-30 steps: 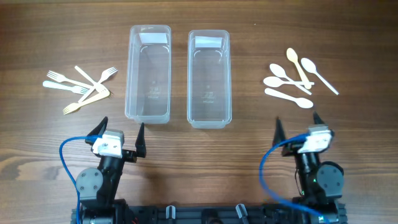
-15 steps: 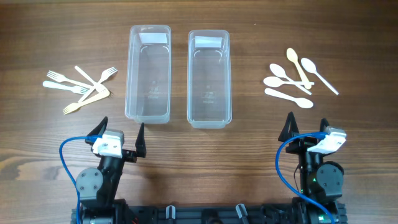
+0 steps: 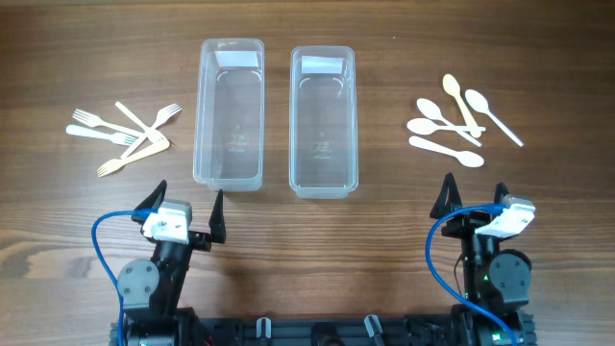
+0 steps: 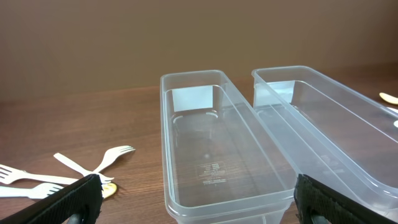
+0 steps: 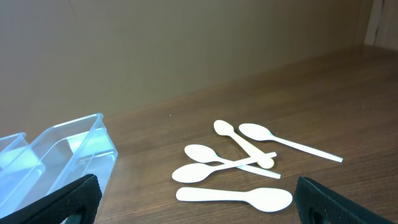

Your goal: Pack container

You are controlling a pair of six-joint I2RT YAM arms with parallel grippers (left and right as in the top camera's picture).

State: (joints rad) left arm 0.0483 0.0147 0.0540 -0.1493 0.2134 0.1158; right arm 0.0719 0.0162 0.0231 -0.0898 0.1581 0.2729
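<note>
My right gripper should close on the nearest white spoon, gripping the spoon's handle (image 3: 451, 152) (image 5: 244, 196) just beside its bowl.
Two clear plastic containers stand side by side at the table's middle: the left container (image 3: 230, 112) and the right container (image 3: 323, 120), both empty. Several white and cream plastic forks (image 3: 123, 136) lie to the left. Several white and cream spoons (image 3: 452, 120) lie to the right. My left gripper (image 3: 185, 204) is open and empty, below the left container (image 4: 217, 149). My right gripper (image 3: 472, 192) is open and empty, below the spoons (image 5: 242, 163). The forks show at the lower left of the left wrist view (image 4: 68, 174).
The wooden table (image 3: 538, 221) runs past all objects. The right container's corner shows at the left of the right wrist view (image 5: 62, 155). A brown wall (image 4: 186, 37) stands behind the table.
My right gripper turned to the right, from facing between container and spoons to facing the spoons; it has held still over the last half second. The left arm has not moved.
</note>
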